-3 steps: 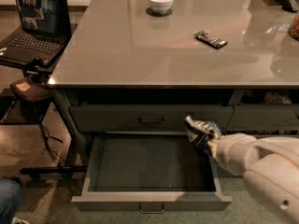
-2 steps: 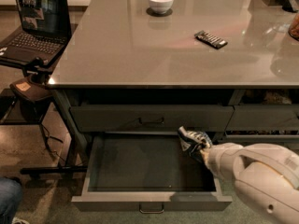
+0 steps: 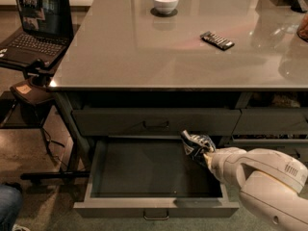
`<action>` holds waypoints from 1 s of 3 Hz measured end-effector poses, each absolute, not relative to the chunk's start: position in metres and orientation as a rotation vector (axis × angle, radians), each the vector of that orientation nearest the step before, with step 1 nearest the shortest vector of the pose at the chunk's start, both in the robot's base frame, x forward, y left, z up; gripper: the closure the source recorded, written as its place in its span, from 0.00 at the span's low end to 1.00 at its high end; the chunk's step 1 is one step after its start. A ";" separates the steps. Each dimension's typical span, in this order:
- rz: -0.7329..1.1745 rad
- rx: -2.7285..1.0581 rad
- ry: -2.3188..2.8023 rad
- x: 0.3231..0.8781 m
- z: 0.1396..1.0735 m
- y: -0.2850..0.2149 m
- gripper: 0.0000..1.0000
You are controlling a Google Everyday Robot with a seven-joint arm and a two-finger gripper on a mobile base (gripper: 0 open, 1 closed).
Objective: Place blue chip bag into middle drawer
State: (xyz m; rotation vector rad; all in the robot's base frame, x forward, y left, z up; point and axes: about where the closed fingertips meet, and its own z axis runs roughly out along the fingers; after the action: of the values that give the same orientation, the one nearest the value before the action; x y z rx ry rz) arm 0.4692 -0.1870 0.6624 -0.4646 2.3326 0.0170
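Note:
The blue chip bag will be released near the centre of the open middle drawer's dark tray [image 3: 170, 164]. The bag is held well above the tray now.
The middle drawer [image 3: 144, 170] is pulled open under the grey counter, its dark tray bare. The blue chip bag [image 3: 194, 144], dark blue with a white-patterned end, hangs over the drawer's right rear part. My gripper [image 3: 204, 157] comes in from the lower right on the white arm and is shut on the bag's lower end, holding it well above the tray near the right wall.
On the counter [image 3: 144, 47] are a white bowl [image 3: 165, 2] and a flat black candy bar [image 3: 217, 40]. A shut drawer [image 3: 155, 121] sits above the open one. A laptop [image 3: 34, 25] stands on a side stand at left.
The gripper with the bag has moved left and slightly down, from the drawer's right edge to over the tray's right rear part.

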 end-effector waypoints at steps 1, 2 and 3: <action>0.119 -0.399 2.269 0.493 0.664 -0.173 1.00; 0.332 -0.355 2.221 0.515 0.632 -0.147 1.00; 0.422 -0.336 2.225 0.513 0.610 -0.136 1.00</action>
State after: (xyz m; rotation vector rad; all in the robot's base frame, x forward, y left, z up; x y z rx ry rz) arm 0.5132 -0.1359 0.6096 -0.3358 2.2252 0.4223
